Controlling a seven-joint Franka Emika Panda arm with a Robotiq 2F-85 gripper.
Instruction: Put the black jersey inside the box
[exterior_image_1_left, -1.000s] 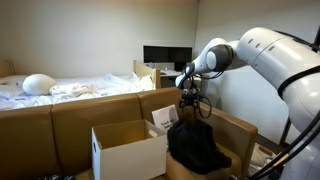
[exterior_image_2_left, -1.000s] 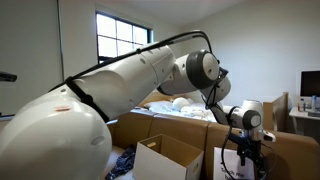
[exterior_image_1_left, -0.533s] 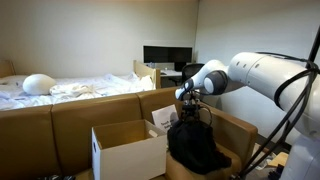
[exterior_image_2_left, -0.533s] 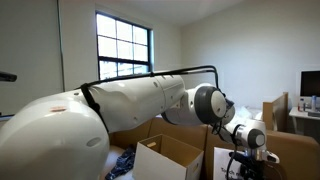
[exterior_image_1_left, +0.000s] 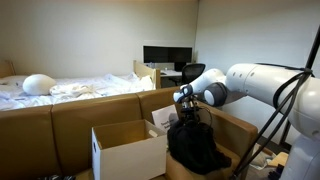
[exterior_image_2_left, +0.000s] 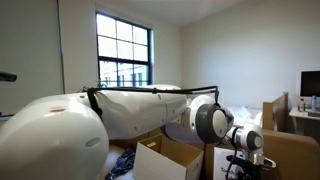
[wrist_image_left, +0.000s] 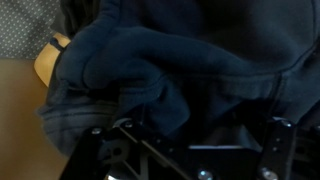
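The thick folds of the black jersey lie loose across the open fingers of my gripper, so it should back away and take the jersey's edge nearer the box (exterior_image_1_left: 173, 131).
The black jersey (exterior_image_1_left: 198, 148) lies crumpled in a heap on the brown sofa beside the open white cardboard box (exterior_image_1_left: 128, 152). My gripper (exterior_image_1_left: 190, 113) is right at the top of the heap, pointing down. In the wrist view the dark jersey (wrist_image_left: 180, 60) fills the frame, and folds of it lie between my spread fingers (wrist_image_left: 185, 140). The jaws look open and are not closed on the cloth. In an exterior view the box (exterior_image_2_left: 168, 155) stands beside my gripper (exterior_image_2_left: 245, 160), and the jersey is mostly hidden there.
The brown sofa (exterior_image_1_left: 60, 125) runs behind the box, with a bed and white bedding (exterior_image_1_left: 70, 88) beyond it. A desk with a monitor (exterior_image_1_left: 165, 57) stands at the back. The sofa's back and arm surround the jersey. Blue cloth (exterior_image_2_left: 120, 165) lies near the box.
My arm has come down over the last second. The gripper has dropped from above the jersey onto the top of the heap. The jersey and box have not moved.
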